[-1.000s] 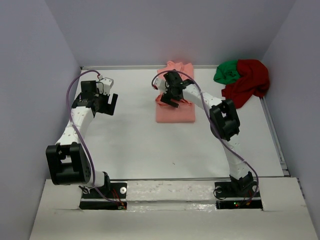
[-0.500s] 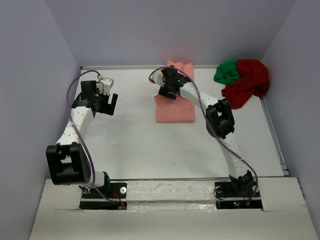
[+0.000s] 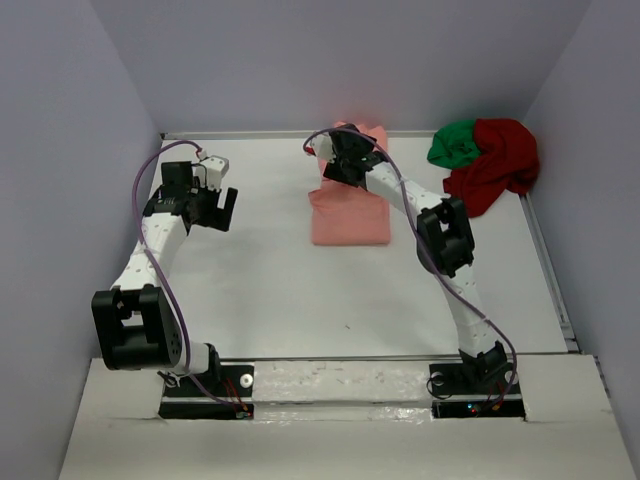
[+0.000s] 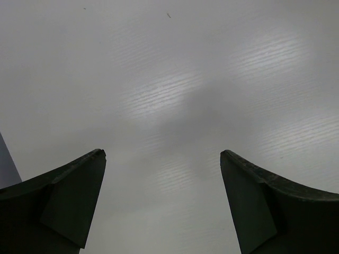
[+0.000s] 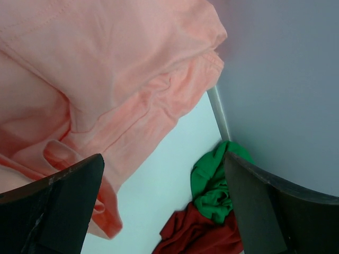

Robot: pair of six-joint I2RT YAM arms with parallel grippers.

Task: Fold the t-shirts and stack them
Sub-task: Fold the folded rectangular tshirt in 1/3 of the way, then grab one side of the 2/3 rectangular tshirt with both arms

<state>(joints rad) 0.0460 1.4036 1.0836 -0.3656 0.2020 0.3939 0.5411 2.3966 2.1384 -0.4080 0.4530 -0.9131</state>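
Note:
The salmon-pink t-shirt's near corner (image 3: 388, 242) is on the side toward the dark red t-shirt. My right gripper should go there next and close on it.
The salmon-pink t-shirt (image 3: 349, 213) lies partly folded at the back middle of the table; its far end is still rumpled against the wall (image 5: 116, 74). My right gripper (image 3: 348, 168) hovers over that far end, open and empty (image 5: 161, 201). The green t-shirt (image 3: 453, 143) and the dark red t-shirt (image 3: 497, 163) lie crumpled together in the back right corner, also in the right wrist view, green (image 5: 214, 182) above dark red (image 5: 193, 233). My left gripper (image 3: 207, 207) is open and empty over bare table (image 4: 161, 174) at the left.
Grey walls close in the white table (image 3: 280, 290) on the left, back and right. A metal strip (image 5: 218, 114) runs along the table's back edge by the wall.
My right gripper has moved away from me, from the middle of the pink shirt to its far end near the back wall. The left arm has not moved.

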